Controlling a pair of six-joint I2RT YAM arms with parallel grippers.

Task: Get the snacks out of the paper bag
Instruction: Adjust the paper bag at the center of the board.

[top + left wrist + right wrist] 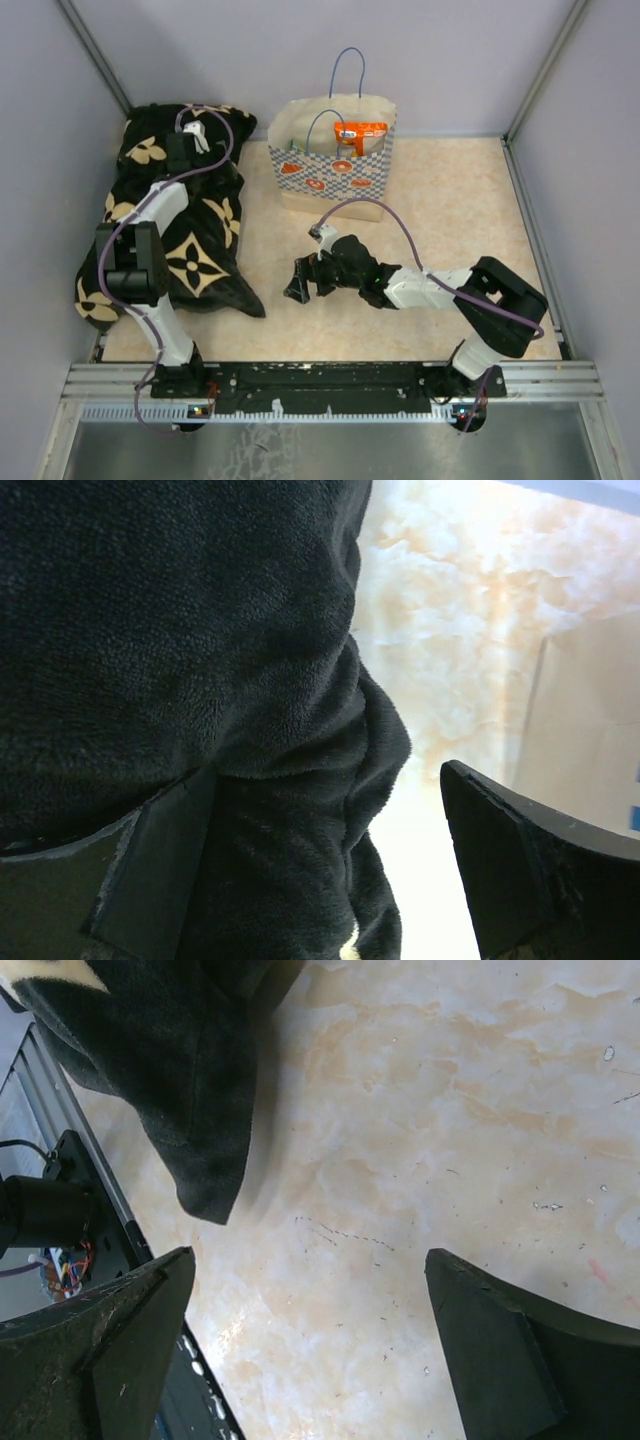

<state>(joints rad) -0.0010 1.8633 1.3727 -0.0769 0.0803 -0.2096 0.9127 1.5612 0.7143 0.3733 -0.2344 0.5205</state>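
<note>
My left gripper needs to grip the top rim of the paper bag at the rim's near corner [271, 142] beside the black cloth.
The paper bag [335, 160] stands upright at the back middle of the table, cream with a blue-white checked band and blue cord handles. An orange snack packet [360, 134] lies inside, seen through its open top; other snacks are hidden inside. My left gripper [192, 140] hovers over the black cloth, left of the bag, and is open. In the left wrist view a fold of the cloth [250, 680] lies between the wide-apart fingers [530, 870], and the bag's pale side [595, 720] shows at right. My right gripper [300, 282] is open and empty, low over the bare table in front of the bag.
A black flower-patterned cloth [185, 220] covers the left side of the table. Its corner [200, 1110] shows in the right wrist view beside the near rail [95, 1230]. Grey walls close off the back and both sides. The tabletop [460, 210] is marbled beige.
</note>
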